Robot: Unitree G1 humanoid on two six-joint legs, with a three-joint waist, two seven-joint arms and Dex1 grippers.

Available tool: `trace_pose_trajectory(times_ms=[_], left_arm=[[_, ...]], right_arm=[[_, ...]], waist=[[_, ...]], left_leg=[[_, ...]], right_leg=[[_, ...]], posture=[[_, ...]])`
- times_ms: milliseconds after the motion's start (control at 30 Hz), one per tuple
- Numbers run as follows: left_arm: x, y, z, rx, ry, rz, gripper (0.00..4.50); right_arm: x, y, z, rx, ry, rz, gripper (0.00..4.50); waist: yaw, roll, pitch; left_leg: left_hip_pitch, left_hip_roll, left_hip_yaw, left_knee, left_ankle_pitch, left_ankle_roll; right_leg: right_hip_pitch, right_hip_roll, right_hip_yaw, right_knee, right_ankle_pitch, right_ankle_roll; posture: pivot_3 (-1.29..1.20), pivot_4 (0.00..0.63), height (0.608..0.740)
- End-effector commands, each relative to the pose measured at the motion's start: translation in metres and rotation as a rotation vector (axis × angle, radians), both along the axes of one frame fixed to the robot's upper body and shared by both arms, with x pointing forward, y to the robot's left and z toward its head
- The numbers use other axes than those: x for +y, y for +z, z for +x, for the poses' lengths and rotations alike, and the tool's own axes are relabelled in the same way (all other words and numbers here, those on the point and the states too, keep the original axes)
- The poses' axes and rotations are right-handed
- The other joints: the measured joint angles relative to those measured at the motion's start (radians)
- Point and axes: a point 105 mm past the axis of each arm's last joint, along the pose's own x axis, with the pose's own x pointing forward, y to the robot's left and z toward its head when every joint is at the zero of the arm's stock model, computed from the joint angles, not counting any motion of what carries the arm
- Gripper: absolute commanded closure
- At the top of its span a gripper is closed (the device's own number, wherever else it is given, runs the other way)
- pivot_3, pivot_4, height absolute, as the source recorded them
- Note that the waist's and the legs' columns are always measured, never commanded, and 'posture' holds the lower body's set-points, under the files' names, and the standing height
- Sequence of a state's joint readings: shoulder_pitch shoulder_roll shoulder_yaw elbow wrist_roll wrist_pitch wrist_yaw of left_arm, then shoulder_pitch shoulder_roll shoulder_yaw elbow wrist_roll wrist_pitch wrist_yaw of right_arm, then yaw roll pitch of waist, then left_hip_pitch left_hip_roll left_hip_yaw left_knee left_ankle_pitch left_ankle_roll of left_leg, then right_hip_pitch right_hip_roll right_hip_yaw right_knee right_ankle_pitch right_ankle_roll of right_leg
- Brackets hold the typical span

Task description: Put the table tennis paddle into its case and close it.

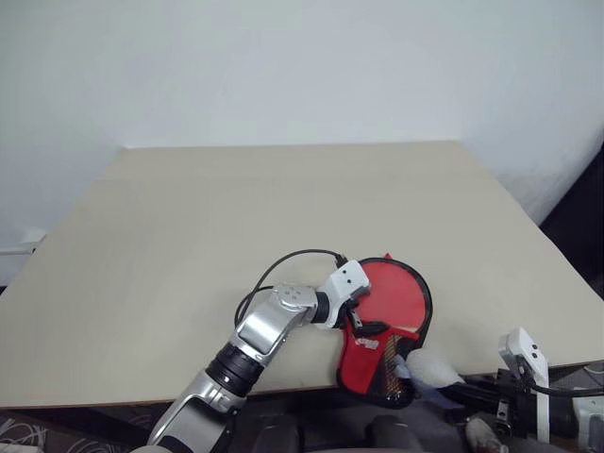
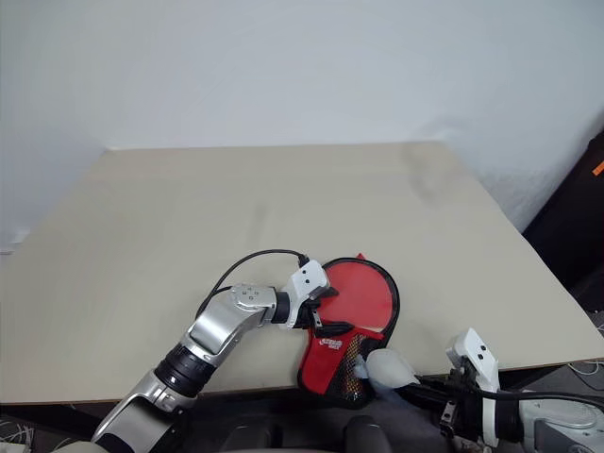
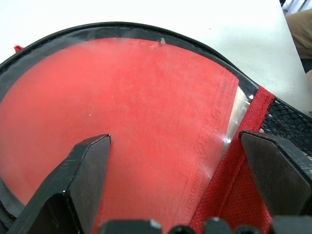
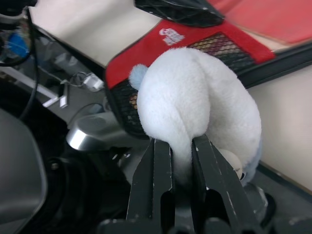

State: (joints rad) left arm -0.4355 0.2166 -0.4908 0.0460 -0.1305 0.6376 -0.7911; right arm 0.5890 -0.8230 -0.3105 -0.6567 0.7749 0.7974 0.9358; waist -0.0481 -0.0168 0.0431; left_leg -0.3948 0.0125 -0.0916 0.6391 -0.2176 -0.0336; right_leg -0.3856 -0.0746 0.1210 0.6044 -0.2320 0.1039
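Next, my right gripper lets go of the white fluffy lump on the case (image 1: 394, 322) (image 4: 240, 23) where the red panel meets the clear window.
The case (image 1: 377, 363) lies flat near the table's front edge, black-rimmed, with its red and mesh handle end hanging over the edge. Through its clear window shows the red face of the table tennis paddle (image 3: 122, 112); the handle is hidden under the red panel. My left gripper (image 3: 175, 141) is open and rests on the case, one finger over the window and one over the red panel (image 3: 243, 195). My right gripper (image 4: 180, 146) is shut on a white fluffy lump (image 4: 195, 97) just off the table edge beside the case's handle end.
The beige table (image 1: 236, 208) stretches wide and bare behind the case. A black cable (image 1: 283, 264) loops from my left wrist over the tabletop. Cables and dark gear lie below the front edge (image 4: 29, 58).
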Motion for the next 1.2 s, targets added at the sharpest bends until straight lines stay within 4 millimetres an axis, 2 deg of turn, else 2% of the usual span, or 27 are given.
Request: trace_pose_trajectory(times_ms=[33,133,333,500,600,767,833,967,1100,1200], left_arm=[[0.013,-0.034,-0.009,0.125,0.037,0.098,0.00],[0.014,-0.033,-0.009,0.128,0.038,0.098,0.00],[0.016,-0.033,-0.008,0.132,0.044,0.101,0.00],[0.017,-0.033,-0.006,0.132,0.048,0.102,0.00],[0.018,-0.033,-0.005,0.130,0.050,0.102,0.00],[0.018,-0.032,-0.003,0.128,0.055,0.101,0.00],[0.019,-0.032,-0.003,0.128,0.058,0.101,0.00],[0.020,-0.032,-0.001,0.125,0.063,0.103,0.00],[0.022,-0.032,0.000,0.123,0.068,0.105,0.00],[0.023,-0.033,0.001,0.123,0.068,0.107,0.00]], right_arm=[[0.019,0.007,-0.019,0.053,0.135,0.083,4.49],[0.024,0.003,-0.032,0.085,0.199,0.070,4.49],[0.026,0.002,-0.046,0.113,0.283,0.108,4.50],[0.013,0.002,-0.021,0.033,0.251,0.130,4.50],[0.005,0.001,-0.007,-0.019,0.218,0.126,4.50],[-0.006,-0.004,0.007,-0.077,0.179,0.133,4.50],[-0.002,-0.005,0.008,-0.095,0.159,0.161,4.50],[0.008,0.011,0.013,-0.135,0.120,0.267,4.50],[0.006,0.036,0.030,-0.227,0.037,0.364,4.50],[0.007,0.045,0.039,-0.255,-0.006,0.388,4.50]], waist=[[0.000,0.000,0.000],[0.000,0.000,0.000],[0.000,-0.001,0.000],[-0.002,-0.002,0.000],[-0.003,-0.002,0.000],[-0.003,-0.001,0.000],[-0.003,-0.001,0.000],[-0.004,0.000,0.000],[-0.005,0.001,0.000],[-0.004,0.001,0.000]], left_leg=[[0.000,0.000,0.000,0.000,0.000,0.000],[0.000,0.000,0.000,0.000,0.000,0.000],[0.000,0.000,0.000,0.001,0.000,0.000],[0.000,0.000,0.001,0.004,-0.001,0.000],[0.000,0.000,0.002,0.005,-0.001,0.001],[0.000,0.001,0.000,0.006,-0.001,0.000],[0.000,0.001,-0.001,0.006,-0.001,0.000],[0.001,0.001,-0.002,0.006,-0.001,0.000],[0.001,0.001,-0.002,0.006,-0.001,0.000],[0.001,0.001,-0.002,0.006,-0.001,0.000]], right_leg=[[0.000,0.000,0.000,0.000,0.000,0.000],[0.000,0.000,0.000,0.000,0.000,0.000],[0.000,-0.001,0.000,0.000,0.000,0.000],[0.000,-0.002,-0.002,0.000,0.000,0.000],[0.000,-0.009,-0.011,0.000,0.000,0.000],[0.000,-0.013,-0.021,0.000,0.000,0.000],[0.000,-0.014,-0.022,0.000,0.000,0.000],[0.000,-0.014,-0.023,0.001,0.000,0.000],[-0.001,-0.014,-0.024,0.000,0.000,0.000],[-0.001,-0.014,-0.024,-0.001,0.000,0.000]], posture=[[0.00,0.000,0.740],[0.00,0.000,0.740],[0.00,0.000,0.740],[0.00,0.000,0.740],[0.00,0.000,0.740],[0.00,0.000,0.740],[0.00,0.000,0.740],[0.00,0.000,0.740],[0.00,0.000,0.740],[0.00,0.000,0.740]])
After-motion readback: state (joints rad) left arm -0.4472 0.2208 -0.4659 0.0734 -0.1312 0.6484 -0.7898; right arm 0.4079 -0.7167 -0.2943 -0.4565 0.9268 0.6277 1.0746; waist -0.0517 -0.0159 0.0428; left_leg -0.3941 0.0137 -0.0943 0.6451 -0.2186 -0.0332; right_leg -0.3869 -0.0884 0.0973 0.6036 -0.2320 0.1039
